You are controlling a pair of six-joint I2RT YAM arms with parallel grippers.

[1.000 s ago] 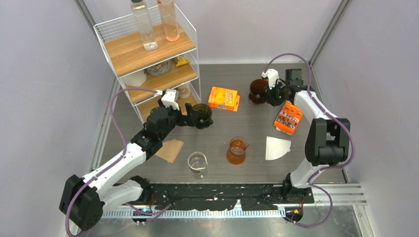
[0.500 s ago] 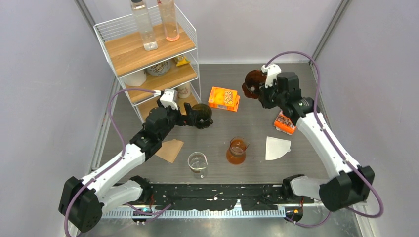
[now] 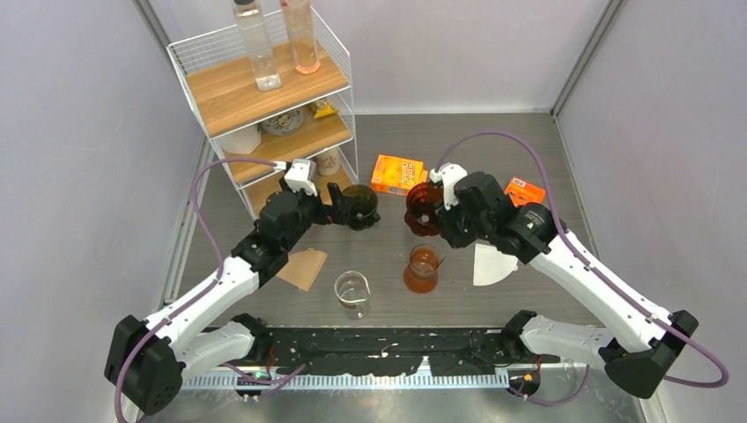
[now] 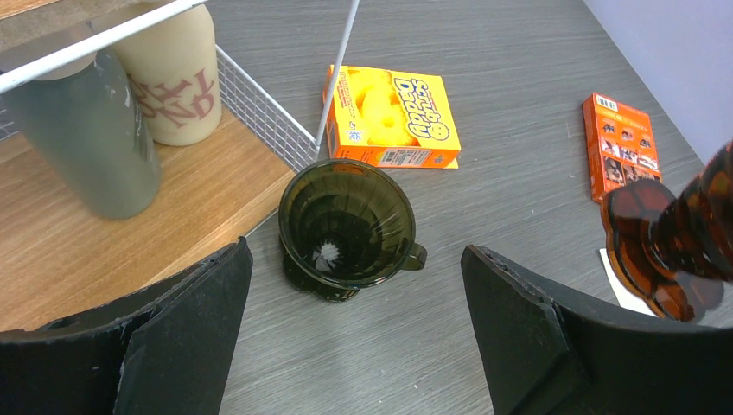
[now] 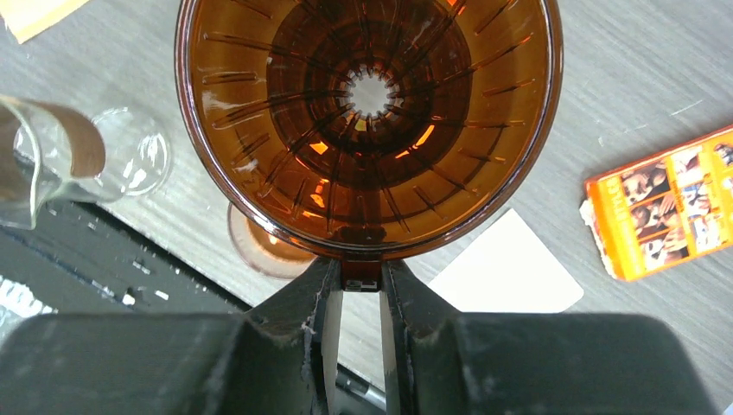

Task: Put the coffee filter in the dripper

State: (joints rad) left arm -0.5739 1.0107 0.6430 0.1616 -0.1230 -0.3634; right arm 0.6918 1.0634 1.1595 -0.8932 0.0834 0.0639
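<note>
The robot's right gripper should release the amber dripper, now held just behind and above the carafe, on the opening of the amber carafe (image 3: 426, 250) (image 5: 281, 235).
My right gripper (image 3: 438, 214) is shut on the handle of an amber dripper (image 3: 424, 204) and holds it in the air above and just behind an amber carafe (image 3: 422, 270). In the right wrist view the dripper (image 5: 367, 121) is empty and its handle sits between my fingers (image 5: 361, 281). A white filter (image 3: 493, 263) lies flat on the table to the right, also in the right wrist view (image 5: 510, 277). A brown filter (image 3: 302, 267) lies at the left. My left gripper (image 4: 354, 346) is open, just short of a dark green dripper (image 4: 347, 226) by the shelf.
A wire shelf (image 3: 264, 97) with bottles and jars stands at the back left. A clear glass beaker (image 3: 352, 291) stands left of the carafe. An orange sponge box (image 3: 396, 173) and a small orange box (image 3: 526, 189) lie behind.
My right arm has carried the amber dripper from the back right towards the middle, over the carafe. The small orange box still lies in the same place. The left arm has not moved.
</note>
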